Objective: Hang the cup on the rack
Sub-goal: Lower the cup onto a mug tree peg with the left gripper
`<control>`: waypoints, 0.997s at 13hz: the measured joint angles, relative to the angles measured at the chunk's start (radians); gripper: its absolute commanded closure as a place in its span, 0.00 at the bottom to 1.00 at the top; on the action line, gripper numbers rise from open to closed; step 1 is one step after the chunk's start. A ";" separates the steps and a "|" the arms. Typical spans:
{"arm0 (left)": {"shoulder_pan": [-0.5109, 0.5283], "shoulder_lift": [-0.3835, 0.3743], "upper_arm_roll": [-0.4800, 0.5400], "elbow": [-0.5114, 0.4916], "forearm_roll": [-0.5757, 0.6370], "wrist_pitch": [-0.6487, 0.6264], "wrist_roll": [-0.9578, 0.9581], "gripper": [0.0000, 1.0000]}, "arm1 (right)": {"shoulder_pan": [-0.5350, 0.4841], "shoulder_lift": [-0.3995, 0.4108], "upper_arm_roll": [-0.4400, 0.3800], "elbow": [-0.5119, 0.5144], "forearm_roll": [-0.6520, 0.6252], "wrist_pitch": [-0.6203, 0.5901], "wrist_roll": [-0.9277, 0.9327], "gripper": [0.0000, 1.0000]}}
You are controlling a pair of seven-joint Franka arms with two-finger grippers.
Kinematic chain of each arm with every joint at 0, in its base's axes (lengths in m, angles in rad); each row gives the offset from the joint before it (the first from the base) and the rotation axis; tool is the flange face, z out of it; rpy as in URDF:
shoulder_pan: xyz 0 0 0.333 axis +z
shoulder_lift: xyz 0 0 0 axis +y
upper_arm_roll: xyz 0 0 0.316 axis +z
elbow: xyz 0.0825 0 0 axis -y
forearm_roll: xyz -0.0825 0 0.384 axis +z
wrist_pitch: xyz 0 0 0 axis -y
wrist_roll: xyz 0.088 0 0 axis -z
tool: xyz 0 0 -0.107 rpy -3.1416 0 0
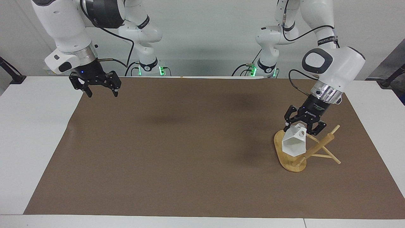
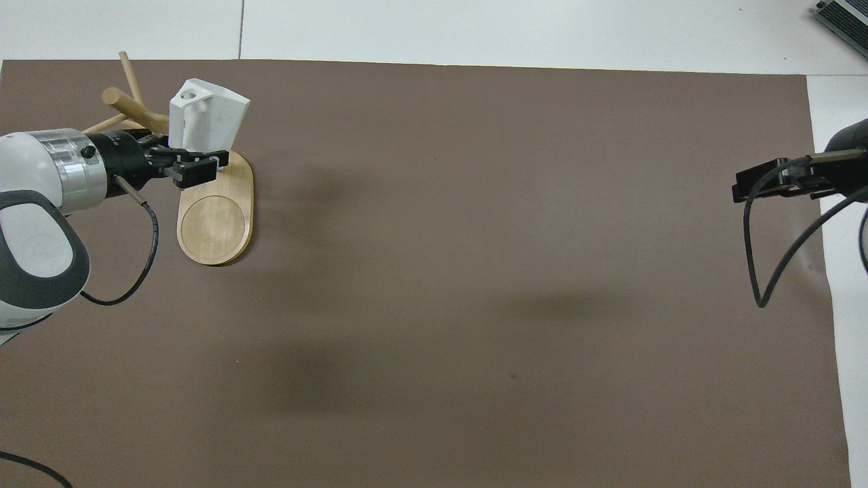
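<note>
Next, my left gripper sets the white cup, hanging just over the oval base, free on the rack's peg (image 2: 194, 134) that reaches out over the oval base.
The white faceted cup (image 1: 293, 144) (image 2: 207, 122) hangs tilted in my left gripper (image 1: 300, 128) (image 2: 193, 161), which is shut on its base end. It is just over the oval base of the bamboo rack (image 1: 284, 158) (image 2: 215, 217), close beside the leaning post (image 1: 316, 148) and its thin pegs. Whether a peg has entered the handle's hole I cannot tell. My right gripper (image 1: 100, 91) (image 2: 742, 188) hangs open and holds nothing, above the mat's corner at the right arm's end.
A brown mat (image 1: 177, 148) covers most of the white table (image 1: 34, 133). The rack stands near the left arm's end of the mat, with its post (image 2: 125, 105) tipped toward that end.
</note>
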 measured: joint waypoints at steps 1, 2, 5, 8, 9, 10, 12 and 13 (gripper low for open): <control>0.000 0.003 0.000 -0.004 0.000 0.005 -0.006 1.00 | 0.000 0.000 0.000 0.000 0.000 0.000 0.000 0.00; 0.000 0.006 -0.002 -0.015 0.000 0.022 -0.011 1.00 | 0.000 0.000 0.000 0.000 0.000 0.000 0.000 0.00; -0.004 0.008 -0.005 -0.052 0.000 0.072 -0.039 1.00 | 0.000 0.000 0.000 0.000 0.000 0.000 0.000 0.00; -0.002 0.008 -0.002 -0.054 0.000 0.074 -0.060 1.00 | 0.000 0.000 0.000 0.000 0.000 0.000 0.000 0.00; -0.001 0.008 -0.002 -0.054 0.000 0.072 -0.061 0.97 | 0.000 0.000 0.000 0.000 0.000 0.000 0.000 0.00; -0.001 0.008 -0.002 -0.054 0.000 0.068 -0.061 0.87 | 0.000 0.000 0.000 0.000 0.000 0.000 0.000 0.00; 0.002 0.008 -0.002 -0.054 0.000 0.049 -0.061 0.56 | 0.000 0.000 0.000 0.000 0.000 0.000 0.000 0.00; 0.009 0.008 -0.002 -0.054 0.007 0.037 -0.061 0.45 | 0.000 0.000 0.000 0.000 0.000 0.000 0.000 0.00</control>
